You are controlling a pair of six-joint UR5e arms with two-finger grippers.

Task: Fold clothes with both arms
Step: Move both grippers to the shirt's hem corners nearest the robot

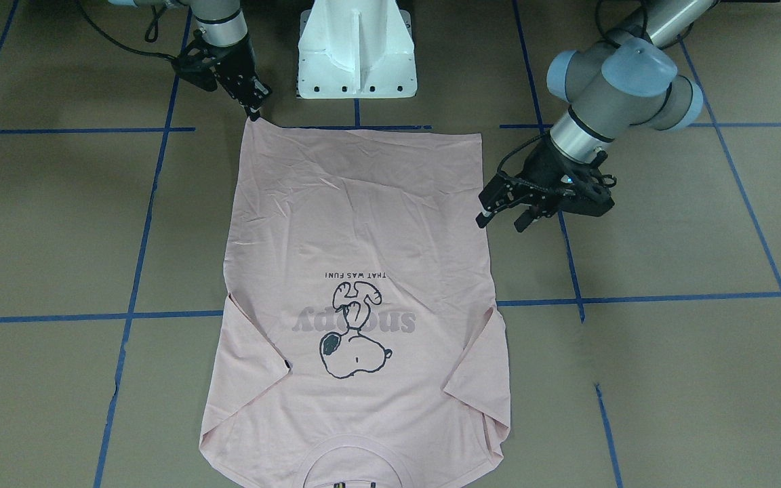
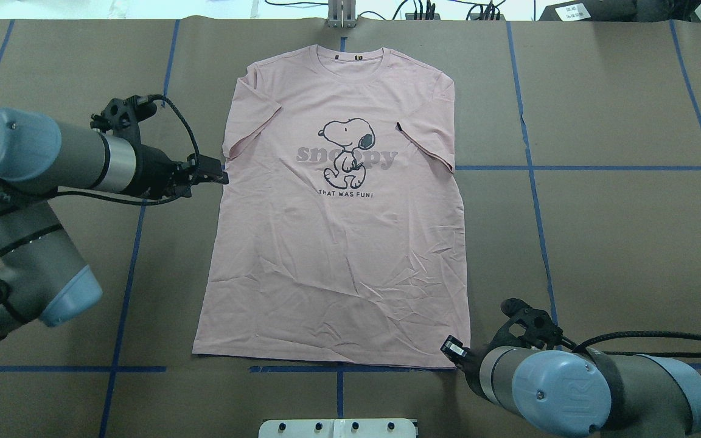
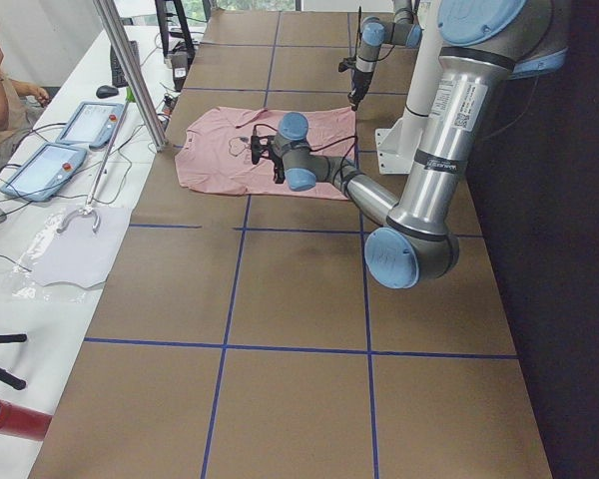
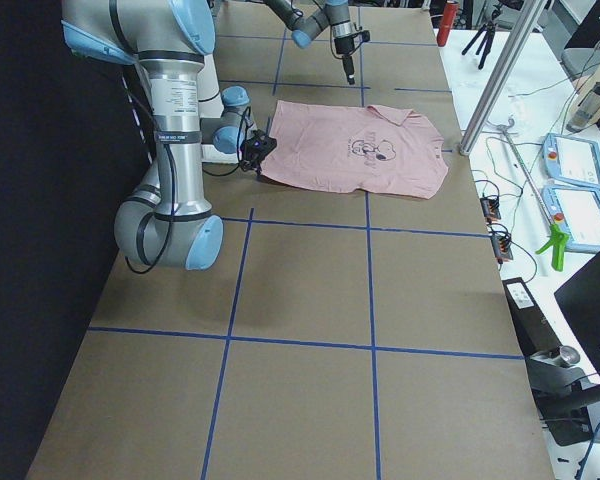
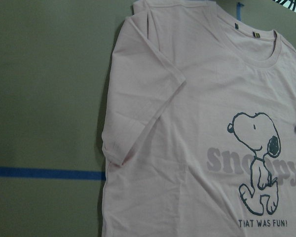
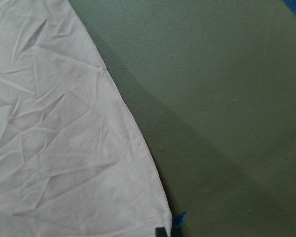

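The pale pink T-shirt has a hem corner [image 1: 475, 138] opposite the corner at my right gripper, and my left gripper should go there next and close on it.
The pale pink T-shirt [image 2: 338, 255] lies flat and face up on the brown table, collar away from the robot and hem towards it. My left gripper [image 1: 501, 220] is open and hovers just off the shirt's side edge, below the sleeve [image 5: 138, 123]. It touches nothing. My right gripper [image 1: 255, 110] has its tip down at the hem corner [image 6: 158, 217] nearest it. The cloth there is drawn up a little to the fingertips, and the fingers are closed on it.
The white pedestal base [image 1: 356, 54] stands just behind the hem. Blue tape lines [image 1: 668, 297] cross the table. A side bench past the collar end holds tablets [image 3: 90, 125], a metal pole [image 3: 130, 70] and cables, with a person seated there.
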